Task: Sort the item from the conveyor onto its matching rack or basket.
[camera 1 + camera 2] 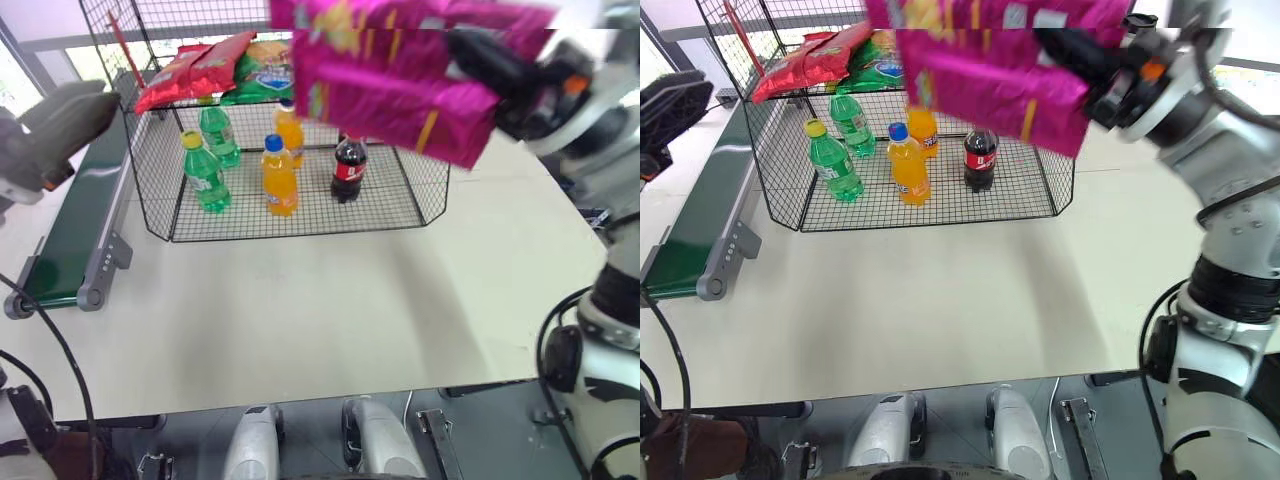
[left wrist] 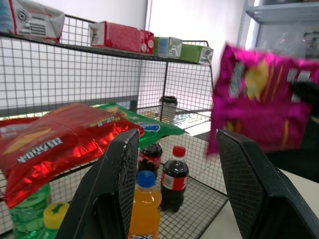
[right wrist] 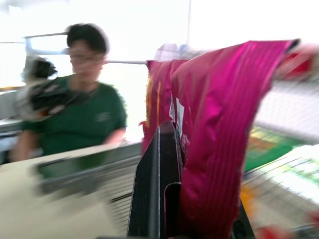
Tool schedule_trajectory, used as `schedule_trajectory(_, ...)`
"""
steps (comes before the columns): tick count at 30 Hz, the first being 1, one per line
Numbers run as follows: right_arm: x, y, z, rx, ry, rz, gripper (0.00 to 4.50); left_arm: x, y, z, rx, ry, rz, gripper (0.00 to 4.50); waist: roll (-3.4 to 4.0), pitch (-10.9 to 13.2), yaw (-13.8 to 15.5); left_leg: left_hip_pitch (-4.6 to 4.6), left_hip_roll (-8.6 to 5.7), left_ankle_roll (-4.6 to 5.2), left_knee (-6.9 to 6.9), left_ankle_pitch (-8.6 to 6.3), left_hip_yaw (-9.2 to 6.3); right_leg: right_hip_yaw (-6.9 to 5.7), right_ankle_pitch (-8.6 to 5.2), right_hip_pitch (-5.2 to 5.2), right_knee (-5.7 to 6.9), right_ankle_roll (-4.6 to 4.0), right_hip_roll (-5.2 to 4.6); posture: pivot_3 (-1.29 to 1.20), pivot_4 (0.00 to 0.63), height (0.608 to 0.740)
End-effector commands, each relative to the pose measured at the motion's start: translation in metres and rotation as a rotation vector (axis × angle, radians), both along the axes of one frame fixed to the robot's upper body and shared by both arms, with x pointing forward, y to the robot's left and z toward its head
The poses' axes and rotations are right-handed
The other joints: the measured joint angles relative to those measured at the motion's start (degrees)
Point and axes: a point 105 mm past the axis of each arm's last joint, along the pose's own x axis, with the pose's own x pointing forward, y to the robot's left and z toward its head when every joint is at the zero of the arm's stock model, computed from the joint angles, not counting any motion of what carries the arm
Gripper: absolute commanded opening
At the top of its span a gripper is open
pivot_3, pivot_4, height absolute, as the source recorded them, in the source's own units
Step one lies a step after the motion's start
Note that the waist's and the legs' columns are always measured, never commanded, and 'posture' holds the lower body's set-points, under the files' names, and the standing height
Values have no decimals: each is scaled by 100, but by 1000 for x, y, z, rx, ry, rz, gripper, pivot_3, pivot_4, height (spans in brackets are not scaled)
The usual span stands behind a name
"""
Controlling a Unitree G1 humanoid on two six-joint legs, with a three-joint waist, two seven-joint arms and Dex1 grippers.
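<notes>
The magenta-pink chip bag, still hanging in front of the black wire rack, will be let go by my right gripper on the middle shelf (image 1: 376, 65), beside the green chip bag and above the cola.
The item, a large magenta-pink chip bag (image 1: 400, 80), hangs in the air above the right side of the black wire rack (image 1: 300, 215). My right gripper (image 1: 480, 55) is shut on the bag's right edge, and the right wrist view shows the bag (image 3: 219, 139) pinched between its fingers (image 3: 167, 199). My left gripper (image 2: 179, 164) is open and holds nothing, apart from the bag. It hovers at the far left (image 1: 70, 115) above the dark green conveyor (image 1: 75, 220), whose belt is bare.
Red chip bags (image 1: 190, 70) and a green chip bag (image 1: 265, 65) lie on the rack's upper shelf. Green (image 1: 205, 172), orange (image 1: 279, 175) and cola (image 1: 348, 170) bottles stand on its floor. Cartons (image 2: 122, 37) sit on a higher shelf. A person (image 3: 84, 99) stands beyond the conveyor. White table (image 1: 300, 320) in front.
</notes>
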Motion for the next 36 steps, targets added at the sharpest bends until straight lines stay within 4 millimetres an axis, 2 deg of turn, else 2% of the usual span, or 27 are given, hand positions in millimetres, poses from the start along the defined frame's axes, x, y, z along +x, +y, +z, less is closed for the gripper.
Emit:
schedule_trajectory(1,-5,-22,31,-36,-202,-206,0,-3,-3,7,-7,-46,-10,2523,0,0,0,0,0,0,-1,0,0,0,-1,0,-2,-2,1,0,150,740)
schedule_trajectory(4,9,-20,31,-208,-361,-404,0,0,-8,3,-17,-37,-24,2523,1,0,-22,0,0,0,-1,0,4,3,-3,-1,-3,-4,1,0,150,740)
schedule_trajectory(7,24,-3,27,-349,-560,-532,0,2,-12,0,-37,-34,-33,2523,0,0,-48,2,1,0,2,0,4,5,-4,-1,-2,-7,3,0,150,740)
schedule_trajectory(10,51,21,3,-597,-790,-645,0,2,-16,-5,-56,-28,-35,2523,0,0,-55,3,1,0,3,0,7,11,1,-2,1,3,3,0,150,740)
schedule_trajectory(13,74,30,-21,-816,-956,-706,0,1,-16,-7,-66,-27,-26,2523,0,0,-45,-3,0,0,0,1,10,16,1,-10,-2,7,3,0,150,740)
schedule_trajectory(16,97,38,-45,-919,-979,-695,0,-4,-13,-10,-78,-27,0,2523,-6,4,-28,-10,-2,-2,1,2,12,19,-1,-12,-5,11,-1,0,150,740)
schedule_trajectory(20,116,41,-49,-976,-983,-748,0,-6,-10,-15,-88,-19,29,2523,-10,8,-37,-11,-4,-4,1,3,14,21,-2,-12,-7,9,-4,0,150,740)
schedule_trajectory(28,140,23,-39,-982,-848,-963,0,-2,-10,-28,-93,12,56,2523,-11,7,-19,-9,-4,-6,4,5,12,21,-3,-8,-4,6,-5,0,150,740)
schedule_trajectory(31,143,28,-34,-970,-822,-1016,0,1,-12,-31,-98,15,53,2523,-11,7,-30,-9,-4,-6,3,5,12,20,-1,-9,-1,9,-4,0,150,740)
schedule_trajectory(36,146,36,-37,-938,-776,-1032,0,4,-13,-33,-104,15,52,2523,-11,7,-34,-8,-4,-6,3,5,11,20,1,-9,1,11,-4,0,150,740)
